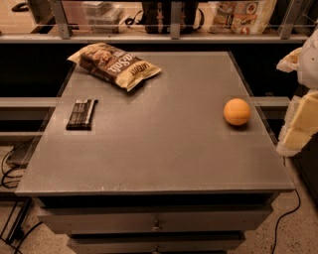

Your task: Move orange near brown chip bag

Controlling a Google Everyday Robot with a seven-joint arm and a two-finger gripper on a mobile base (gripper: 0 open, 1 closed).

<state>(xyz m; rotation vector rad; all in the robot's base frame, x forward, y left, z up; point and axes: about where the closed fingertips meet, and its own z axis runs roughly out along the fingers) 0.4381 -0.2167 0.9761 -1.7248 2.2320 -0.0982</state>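
I need to grip the sides of the orange (236,111) to move it near the brown chip bag.
The orange (237,111) sits on the grey table (164,149) near its right edge, about halfway back. The brown chip bag (115,64) lies crinkled at the far left corner of the table, far from the orange. My gripper (300,126) shows as pale white and cream parts at the right edge of the view. It is beside the table and just right of the orange, not touching it. It is partly cut off by the frame.
A flat black bar-shaped packet (82,113) lies near the table's left edge. A railing and shelf with bags (243,15) run behind the table. Drawers (156,223) are below the front edge. Cables lie on the floor at both sides.
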